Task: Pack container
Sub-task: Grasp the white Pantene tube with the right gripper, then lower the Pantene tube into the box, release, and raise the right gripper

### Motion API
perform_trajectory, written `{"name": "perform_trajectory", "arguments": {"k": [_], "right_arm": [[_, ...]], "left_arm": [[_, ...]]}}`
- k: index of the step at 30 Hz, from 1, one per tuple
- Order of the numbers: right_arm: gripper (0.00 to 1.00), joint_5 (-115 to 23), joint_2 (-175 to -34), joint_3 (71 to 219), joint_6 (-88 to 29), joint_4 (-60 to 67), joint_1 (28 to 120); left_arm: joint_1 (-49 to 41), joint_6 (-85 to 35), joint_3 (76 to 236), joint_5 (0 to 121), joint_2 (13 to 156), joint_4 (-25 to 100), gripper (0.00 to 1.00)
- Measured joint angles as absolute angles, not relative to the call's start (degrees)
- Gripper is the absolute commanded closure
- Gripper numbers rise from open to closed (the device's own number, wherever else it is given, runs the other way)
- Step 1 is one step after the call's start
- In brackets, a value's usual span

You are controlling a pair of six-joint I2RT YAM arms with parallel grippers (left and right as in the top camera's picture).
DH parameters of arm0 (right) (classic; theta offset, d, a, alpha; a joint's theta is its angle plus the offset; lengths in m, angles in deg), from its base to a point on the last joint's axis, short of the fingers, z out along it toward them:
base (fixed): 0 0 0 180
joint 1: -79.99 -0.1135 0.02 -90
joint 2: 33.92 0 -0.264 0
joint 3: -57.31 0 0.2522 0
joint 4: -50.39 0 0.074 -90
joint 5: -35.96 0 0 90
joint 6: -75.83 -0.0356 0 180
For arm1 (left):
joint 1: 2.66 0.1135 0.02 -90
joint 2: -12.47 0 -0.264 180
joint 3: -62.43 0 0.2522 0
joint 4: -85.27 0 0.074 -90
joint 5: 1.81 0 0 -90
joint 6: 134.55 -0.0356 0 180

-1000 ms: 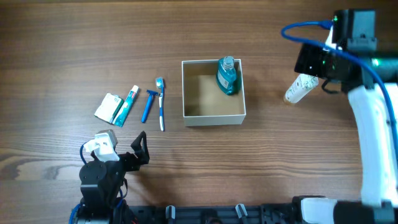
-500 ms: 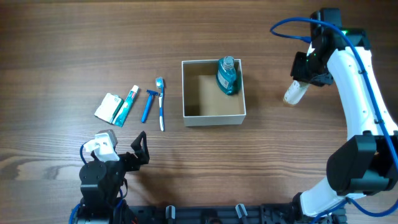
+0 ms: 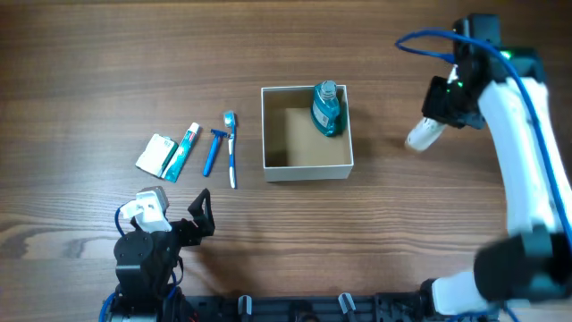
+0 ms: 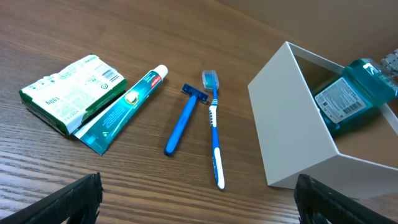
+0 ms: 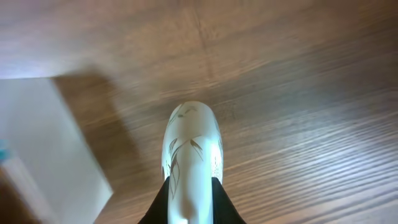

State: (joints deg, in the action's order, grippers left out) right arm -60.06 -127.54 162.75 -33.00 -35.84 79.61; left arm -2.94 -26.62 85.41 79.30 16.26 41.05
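Next, my right gripper lets go of the white bottle inside the container [image 3: 323, 152], in front of the teal mouthwash bottle.
The container [image 3: 307, 168], a square white-walled box with a tan inside, stands mid-table with a teal mouthwash bottle [image 3: 327, 109] in its far right corner. To its right, my right gripper [image 3: 439, 119] is shut on a white bottle [image 3: 422, 134] with a leaf print; in the right wrist view the black fingers [image 5: 163, 202] pinch the white bottle [image 5: 191, 149] above the wood, and the container's wall [image 5: 43, 143] lies to the left. My left gripper [image 3: 201, 216] hangs open near the front left edge, its fingers [image 4: 74, 199] wide apart and holding nothing.
Left of the container [image 4: 286, 124] lie a blue toothbrush [image 4: 214, 130], a blue razor [image 4: 180, 121], a toothpaste tube [image 4: 121, 112] and a green soap packet [image 4: 71, 90]. The mouthwash bottle [image 4: 351, 96] leans inside the box. Bare wood lies between box and white bottle.
My right gripper has closed onto the white bottle, and its arm has come down. The bottle has shifted slightly. The left arm has not moved.
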Motion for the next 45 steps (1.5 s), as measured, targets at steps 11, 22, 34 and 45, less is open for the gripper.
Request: {"name": "perform_trajectory", "arguments": {"k": [11, 22, 34, 45], "right_arm": [[0.96, -55.53, -101.47, 162.99, -32.67, -39.71, 63.02], [0.96, -52.47, -113.56, 162.99, -31.62, -35.86, 55.18], [0.96, -52.08, -130.82, 162.99, -31.40, -31.03, 55.18], [0.44, -51.47, -136.42, 163.36, -30.55, -29.30, 55.18]], "left_arm": [[-2.94, -26.60, 85.41, 79.30, 16.26, 41.07, 0.00], [-2.94, -26.62, 85.41, 79.30, 16.26, 41.07, 0.00], [-2.94, -26.62, 85.41, 79.30, 16.26, 41.07, 0.00], [-2.94, -26.60, 85.39, 79.30, 16.24, 41.07, 0.00]]}}
